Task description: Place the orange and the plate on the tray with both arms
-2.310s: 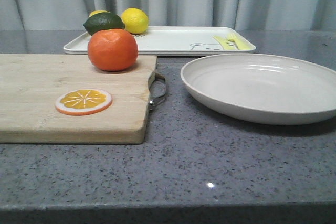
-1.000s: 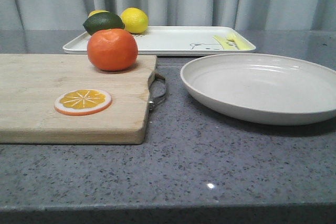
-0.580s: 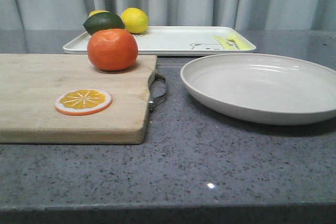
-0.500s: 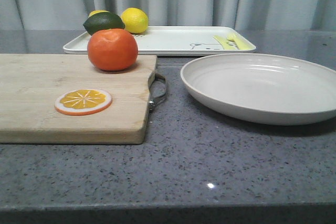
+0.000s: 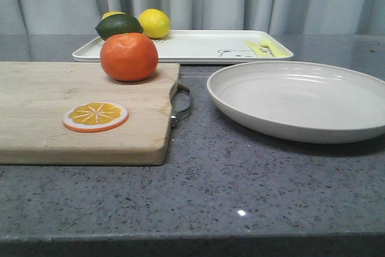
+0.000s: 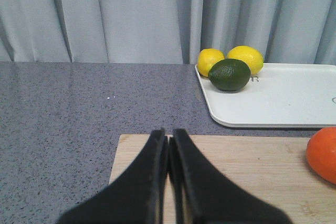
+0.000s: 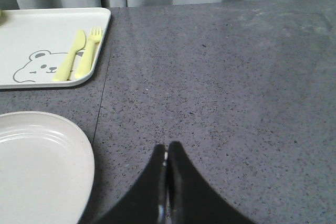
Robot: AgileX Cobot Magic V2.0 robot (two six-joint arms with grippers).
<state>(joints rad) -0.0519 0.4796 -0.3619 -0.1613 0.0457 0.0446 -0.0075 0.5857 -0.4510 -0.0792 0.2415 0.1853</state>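
Next, my left gripper goes to the top of the orange [image 5: 129,39] [image 6: 328,134] on the cutting board and closes there, because the orange then moves over the plate.
The orange [image 5: 129,57] sits on the far right part of a wooden cutting board [image 5: 48,130]; its edge shows in the left wrist view [image 6: 323,154]. The off-white plate [image 5: 301,100] lies on the counter right of the board, also in the right wrist view [image 7: 37,171]. The white tray [image 5: 198,46] with bear drawing lies behind both, seen in the left wrist view [image 6: 283,98] and the right wrist view [image 7: 47,45]. My left gripper [image 6: 168,136] is shut and empty over the board, left of the orange. My right gripper [image 7: 167,148] is shut and empty over bare counter, right of the plate. Neither gripper shows in the front view.
An orange slice disc [image 5: 95,116] lies on the board's front part. Two lemons [image 5: 154,23] and a dark green lime [image 5: 119,26] sit on the tray's left end. The board has a metal handle [image 5: 182,103] facing the plate. Grey curtains hang behind the counter.
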